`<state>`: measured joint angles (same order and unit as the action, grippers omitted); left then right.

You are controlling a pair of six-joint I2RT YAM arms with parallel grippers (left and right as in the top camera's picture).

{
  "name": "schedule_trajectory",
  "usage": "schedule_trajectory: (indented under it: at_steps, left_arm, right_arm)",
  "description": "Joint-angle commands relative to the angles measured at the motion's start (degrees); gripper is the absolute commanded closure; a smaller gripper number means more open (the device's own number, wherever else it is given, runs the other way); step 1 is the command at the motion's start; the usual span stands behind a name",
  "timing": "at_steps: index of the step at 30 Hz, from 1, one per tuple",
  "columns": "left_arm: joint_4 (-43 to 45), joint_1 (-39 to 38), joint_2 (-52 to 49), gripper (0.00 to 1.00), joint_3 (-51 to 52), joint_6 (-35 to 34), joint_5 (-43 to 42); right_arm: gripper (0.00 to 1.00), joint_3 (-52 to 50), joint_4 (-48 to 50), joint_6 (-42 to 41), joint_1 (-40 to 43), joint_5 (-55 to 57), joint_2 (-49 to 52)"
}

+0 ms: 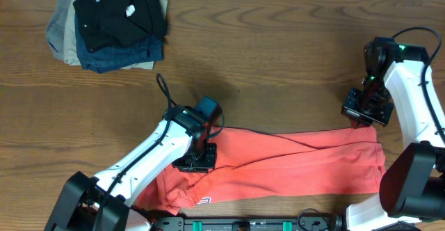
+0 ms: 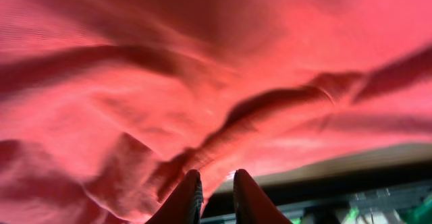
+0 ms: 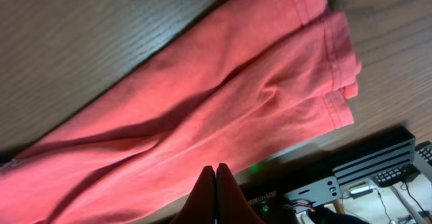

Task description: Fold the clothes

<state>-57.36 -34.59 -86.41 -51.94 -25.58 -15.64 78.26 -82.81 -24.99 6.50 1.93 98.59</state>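
Note:
My right gripper holds no fabric to release; it will next move down to the red shirt (image 1: 320,128) (image 3: 158,59) and open there, at a spot that is a little way inward from the shirt's right end.
The clothes, a coral-red T-shirt (image 1: 292,165), lie folded into a long wrinkled band along the table's front edge. A bit of its white-outlined lettering (image 1: 203,201) shows at the lower left. My left gripper (image 1: 197,163) is down on the shirt's left part. In the left wrist view its jaws (image 2: 217,175) stand only a sliver apart, with nothing between them. My right gripper (image 1: 363,117) hovers at the shirt's far right corner. In the right wrist view its fingers (image 3: 215,169) are pressed together, empty, above the shirt (image 3: 202,96).
A pile of folded black, navy and tan garments (image 1: 111,22) sits at the back left corner. Bare wooden table (image 1: 278,64) stretches behind the shirt. A black equipment rail (image 1: 243,224) runs along the front edge, close under the shirt's hem.

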Motion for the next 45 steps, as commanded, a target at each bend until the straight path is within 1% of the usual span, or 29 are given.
schedule_trajectory:
  at_steps: [1,6,12,15,17,19,25,30,34,37,39,45]
  left_arm:
    - [0.57,0.31,-0.96,0.86,1.07,-3.3,5.9]
    - [3.26,2.38,-3.54,0.86,1.11,-3.91,6.29]
    - [5.03,8.9,-8.81,0.94,1.11,-2.54,6.27]
    - [5.09,12.26,-11.78,0.94,1.11,-2.27,6.25]
    - [5.62,13.84,-13.53,0.94,1.11,-0.83,6.27]
    - [6.56,15.15,-15.3,0.94,1.11,0.04,6.25]
    - [9.73,18.8,-18.51,0.94,1.11,-0.42,6.27]
    - [11.93,25.33,-18.62,0.94,1.09,-0.31,6.54]
    - [12.04,31.5,-18.62,0.94,1.09,-0.39,11.06]
    - [12.11,35.85,-18.62,0.94,1.09,-0.42,12.31]
    - [12.55,38.86,-18.62,0.94,1.07,-0.42,13.77]
    - [12.39,48.5,-18.62,0.94,-1.07,0.24,16.26]
  right_arm:
    - [0.99,-3.72,0.39,-1.27,-0.59,0.11,-1.2]
    - [0.98,-11.82,5.03,-1.38,-0.57,-3.15,-1.2]
    - [0.98,-17.9,8.61,-1.36,-0.59,-4.63,-1.2]
    - [0.98,-19.71,10.21,-1.33,-0.59,-5.84,-1.2]
    - [0.98,-20.98,11.8,-1.31,-0.59,-6.38,-1.2]
    - [0.99,-23.34,14.71,-1.33,-0.59,-6.95,-1.2]
    - [0.99,-29.66,22.49,-1.77,-0.57,-8.46,-1.2]
    - [0.99,-30.49,26.34,-1.79,-0.57,-9.05,-1.2]
    - [0.96,-30.51,31.12,-3.32,-0.59,-9.18,-1.2]
    - [0.94,-30.51,35.06,-3.28,-0.59,-10.58,-1.2]
    - [0.9,-30.49,37.53,-3.28,-0.7,-12.13,-1.2]
    - [0.89,-30.16,43.71,-3.26,-3.41,-15.96,-1.2]
